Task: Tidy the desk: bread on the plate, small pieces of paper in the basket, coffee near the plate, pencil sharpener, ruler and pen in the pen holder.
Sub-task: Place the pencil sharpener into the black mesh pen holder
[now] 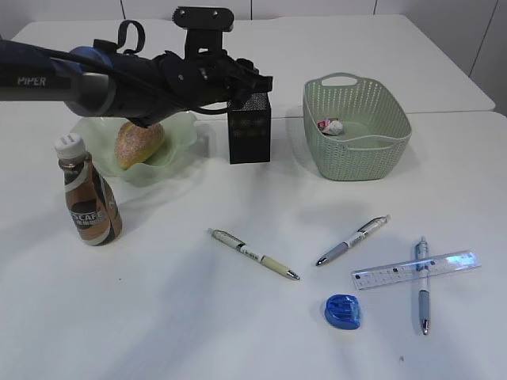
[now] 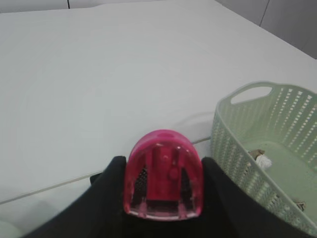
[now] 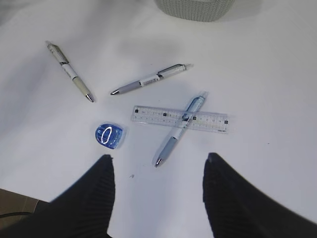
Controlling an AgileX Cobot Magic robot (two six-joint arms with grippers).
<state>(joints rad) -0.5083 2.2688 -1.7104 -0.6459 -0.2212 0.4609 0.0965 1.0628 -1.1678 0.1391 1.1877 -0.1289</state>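
I need to let the pink pencil sharpener go from my left gripper inside the black mesh pen holder [image 1: 249,131] [image 2: 156,215] between the plate and the basket.
My left gripper [image 1: 255,82] is shut on a pink pencil sharpener [image 2: 163,173] and holds it just above the black mesh pen holder [image 1: 249,127]. Bread [image 1: 139,142] lies on the green plate [image 1: 181,154], and the coffee bottle [image 1: 89,198] stands in front of the plate. Paper pieces [image 1: 331,126] lie in the green basket [image 1: 356,150]. Three pens [image 1: 253,254] [image 1: 354,239] [image 1: 422,283], a clear ruler [image 1: 416,269] and a blue sharpener [image 1: 343,310] lie on the table. My right gripper [image 3: 158,163] is open and empty above them, near the blue-grey pen [image 3: 181,130].
In the right wrist view the ruler [image 3: 213,120] lies crossed over the blue-grey pen, with the blue sharpener [image 3: 108,136] to its left. The basket [image 2: 267,148] stands right of the pen holder. The left arm spans the plate and bottle.
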